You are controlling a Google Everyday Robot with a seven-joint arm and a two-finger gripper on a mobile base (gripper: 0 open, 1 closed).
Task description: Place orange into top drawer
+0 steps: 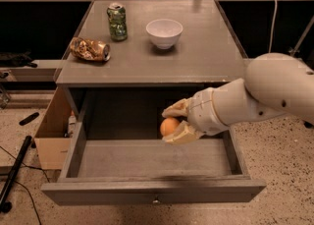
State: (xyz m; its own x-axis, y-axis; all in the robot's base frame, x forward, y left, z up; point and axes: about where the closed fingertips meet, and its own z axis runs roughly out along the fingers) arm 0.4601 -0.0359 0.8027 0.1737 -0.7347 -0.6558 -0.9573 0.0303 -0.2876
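Observation:
Next, my gripper lets go of the orange on the drawer's grey bottom point(175, 137), closer to the back than to the front panel.
The orange point(169, 126) is a small round fruit held between the two pale fingers of my gripper point(172, 122). The gripper is shut on it and hangs over the open top drawer point(152, 189), near the drawer's middle, well above its grey floor. The drawer is pulled far out, with its flat front panel and small knob point(156, 200) at the bottom of the view. My white arm point(260, 96) reaches in from the right over the drawer's right side.
On the grey cabinet top point(206, 57) stand a green can point(117, 21), a white bowl point(164, 33) and a brown-gold crushed can point(89, 49). A cardboard box point(51, 135) sits left of the cabinet. A black pole point(12, 172) lies on the floor.

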